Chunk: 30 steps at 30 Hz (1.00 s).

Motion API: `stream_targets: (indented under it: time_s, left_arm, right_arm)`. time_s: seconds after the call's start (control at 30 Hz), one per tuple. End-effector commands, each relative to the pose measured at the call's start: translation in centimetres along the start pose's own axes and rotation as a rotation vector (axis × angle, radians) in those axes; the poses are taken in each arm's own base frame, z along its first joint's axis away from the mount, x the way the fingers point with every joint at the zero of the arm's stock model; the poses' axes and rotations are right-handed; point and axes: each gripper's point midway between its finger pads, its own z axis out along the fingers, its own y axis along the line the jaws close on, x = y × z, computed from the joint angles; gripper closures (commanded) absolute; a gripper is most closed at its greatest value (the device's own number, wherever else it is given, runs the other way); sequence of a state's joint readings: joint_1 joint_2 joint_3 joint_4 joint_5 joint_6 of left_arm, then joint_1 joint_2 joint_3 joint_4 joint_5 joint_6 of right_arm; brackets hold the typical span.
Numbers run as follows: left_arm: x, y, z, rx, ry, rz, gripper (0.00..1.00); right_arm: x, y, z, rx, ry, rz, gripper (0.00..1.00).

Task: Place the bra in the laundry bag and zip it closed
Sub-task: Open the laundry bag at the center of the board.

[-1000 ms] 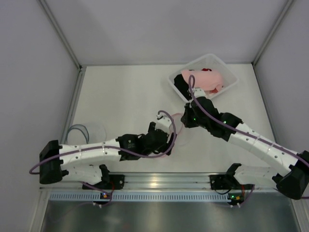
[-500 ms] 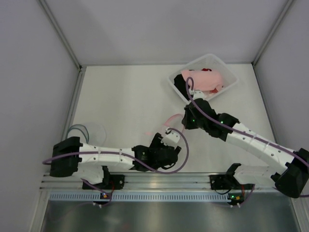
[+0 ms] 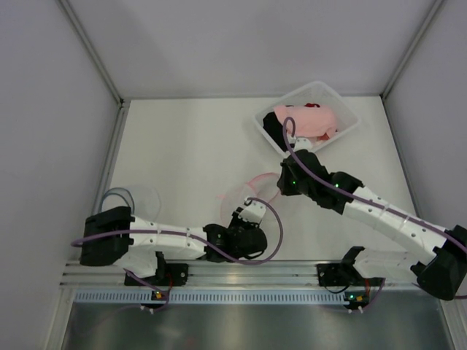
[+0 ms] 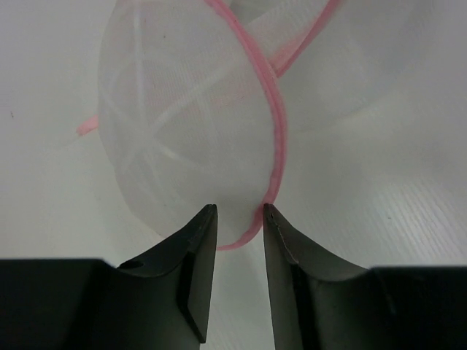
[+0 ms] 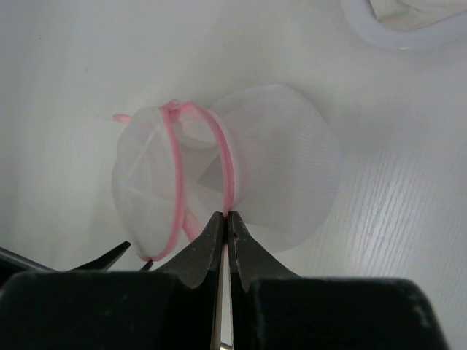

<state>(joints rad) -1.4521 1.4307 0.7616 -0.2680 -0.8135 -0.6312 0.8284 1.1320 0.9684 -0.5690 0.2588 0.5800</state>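
The lid is near the laundry bag's narrow opening, so my left gripper folds it back, then will take the bag where both join (image 5: 174, 109).
The laundry bag (image 3: 246, 191) is a white mesh pouch with a pink rim, lying on the table between the arms. My right gripper (image 3: 276, 185) is shut on its pink rim, which shows in the right wrist view (image 5: 228, 216). My left gripper (image 3: 246, 211) is open at the bag's near edge. In the left wrist view its tips (image 4: 239, 212) stand a little apart around the bag's (image 4: 182, 138) pink rim. The pink bra (image 3: 306, 121) lies in the white bin (image 3: 343, 102) at the back right.
A dark item (image 3: 271, 130) lies in the bin's left corner. A second mesh laundry bag, with a grey-blue rim (image 3: 128, 198), sits at the left by the left arm's base. Grey walls close in the table on three sides. A metal rail (image 3: 241, 273) runs along the near edge.
My left arm has drawn back toward the near edge, uncovering the bag, which now lies spread between the grippers. My right gripper has stayed on the rim.
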Motion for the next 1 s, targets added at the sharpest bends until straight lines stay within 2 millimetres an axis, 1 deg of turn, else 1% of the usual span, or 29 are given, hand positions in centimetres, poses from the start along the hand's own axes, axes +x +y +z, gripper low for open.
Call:
stream_targets:
  time_s: [0.0,0.03,0.1,0.13,0.2,0.27,0.33,0.4,0.47,0.5,0.53,0.57,0.6,0.63,0.67,0.7,0.73,0.8,0.87,0.9,0.93,0.97]
  left_arm:
    - [-2.1,1.2,-0.3,-0.045,-0.093,-0.118,0.63]
    - [-1.9,1.4,-0.3,-0.046,-0.093,-0.127,0.64]
    - [-2.7,1.6,-0.7,-0.04,-0.108,-0.153,0.72]
    - [-2.9,1.8,-0.8,-0.039,-0.113,-0.158,0.73]
    - [-3.7,1.8,-1.3,-0.025,-0.131,-0.188,0.8]
    - [-4.1,1.7,-1.5,-0.001,-0.137,-0.197,0.82]
    - [-4.1,2.0,-1.6,-0.002,-0.14,-0.2,0.88]
    - [-4.3,1.8,-2.0,0.037,-0.127,-0.206,0.89]
    - [-4.8,1.6,-2.4,0.087,-0.127,-0.208,0.78]
    - [-4.2,0.7,-2.5,0.141,-0.1,-0.174,0.71]
    - [-3.8,0.6,-2.5,0.157,-0.087,-0.152,0.62]
    - [-3.1,0.4,-2.3,0.164,-0.069,-0.12,0.43]
    - [-2.3,0.2,-2.2,0.18,-0.046,-0.076,0.36]
    - [-1.6,0.4,-2.0,0.174,-0.026,-0.048,0.31]
    - [-1.0,0.4,-1.8,0.163,-0.006,-0.02,0.29]
    - [-1.1,0.5,-1.7,0.151,-0.007,-0.007,0.28]
    - [-0.5,0.6,-1.3,0.134,0.011,0.018,0.28]
    - [-0.7,0.8,-1.0,0.105,0.007,0.039,0.28]
    - [0.0,0.9,-0.2,0.068,0.023,0.076,0.28]
    - [-0.2,0.8,0.1,0.054,0.022,0.085,0.28]
    - [0.3,1.1,0.9,0.003,0.028,0.112,0.28]
    - [0.0,1.2,1.1,-0.029,0.028,0.115,0.28]
  right_arm:
    - [-0.6,-0.6,-0.7,0.021,-0.034,0.022,1.0]
    - [-0.6,-0.7,-0.7,0.021,-0.037,0.024,1.0]
    - [-0.6,-0.7,-0.6,0.022,-0.038,0.026,1.0]
    - [-0.6,-0.7,-0.6,0.025,-0.036,0.026,1.0]
    - [-0.5,-0.6,-0.5,0.023,-0.032,0.024,1.0]
    - [-0.4,-0.6,-0.4,0.024,-0.03,0.025,1.0]
    - [-0.4,-0.7,-0.3,0.026,-0.028,0.025,1.0]
    - [-0.4,-0.7,-0.3,0.027,-0.028,0.021,1.0]
    - [-0.4,-0.7,-0.3,0.029,-0.025,0.02,1.0]
    - [-0.4,-0.7,-0.3,0.028,-0.026,0.019,1.0]
    - [-0.3,-0.7,-0.3,0.029,-0.027,0.022,1.0]
    - [-0.3,-0.8,-0.2,0.032,-0.028,0.025,1.0]
    - [-0.3,-0.8,-0.2,0.033,-0.03,0.024,1.0]
    - [-0.2,-0.9,-0.2,0.035,-0.027,0.022,1.0]
    - [-0.2,-1.0,-0.1,0.039,-0.024,0.024,1.0]
    - [0.0,-1.0,0.0,0.044,-0.018,0.023,1.0]
    - [0.0,-1.1,0.0,0.044,-0.017,0.024,1.0]
    - [0.1,-1.1,0.1,0.047,-0.013,0.024,1.0]
    - [0.2,-1.2,0.1,0.048,-0.014,0.026,1.0]
    - [0.1,-1.2,0.0,0.048,-0.018,0.027,1.0]
    - [0.1,-1.2,0.0,0.049,-0.018,0.027,1.0]
    - [0.0,-1.2,0.0,0.049,-0.018,0.027,1.0]
